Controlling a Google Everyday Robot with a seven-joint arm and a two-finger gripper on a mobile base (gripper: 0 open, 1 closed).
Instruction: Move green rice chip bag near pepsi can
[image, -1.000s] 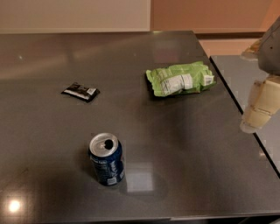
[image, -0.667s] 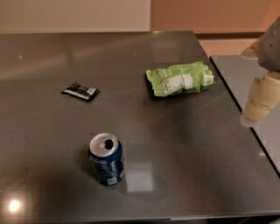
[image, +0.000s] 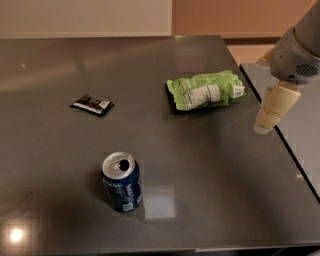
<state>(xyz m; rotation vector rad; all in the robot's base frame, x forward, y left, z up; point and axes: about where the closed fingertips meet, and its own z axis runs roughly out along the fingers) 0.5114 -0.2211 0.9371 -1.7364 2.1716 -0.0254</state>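
Observation:
I should grip the body (image: 224, 88) of the green rice chip bag, between its white label and its end nearest the dark seam.
The green rice chip bag (image: 206, 90) lies flat on the dark table (image: 60, 60), right of centre toward the back, its white label panel facing up. The pepsi can (image: 121, 182) stands upright near the front, left of centre, its silver top opened. My gripper (image: 272, 112) hangs at the right edge of the view, over the table's right edge, to the right of the bag and slightly nearer the front. It is apart from the bag and holds nothing that I can see.
A small black packet (image: 92, 104) lies on the left part of the table. A second grey surface (image: 300, 115) adjoins the table on the right, separated by a dark seam. A pale wall runs behind the table's back edge.
My gripper has shifted left and slightly up, closer to the bag. The bag, can and packet have not moved.

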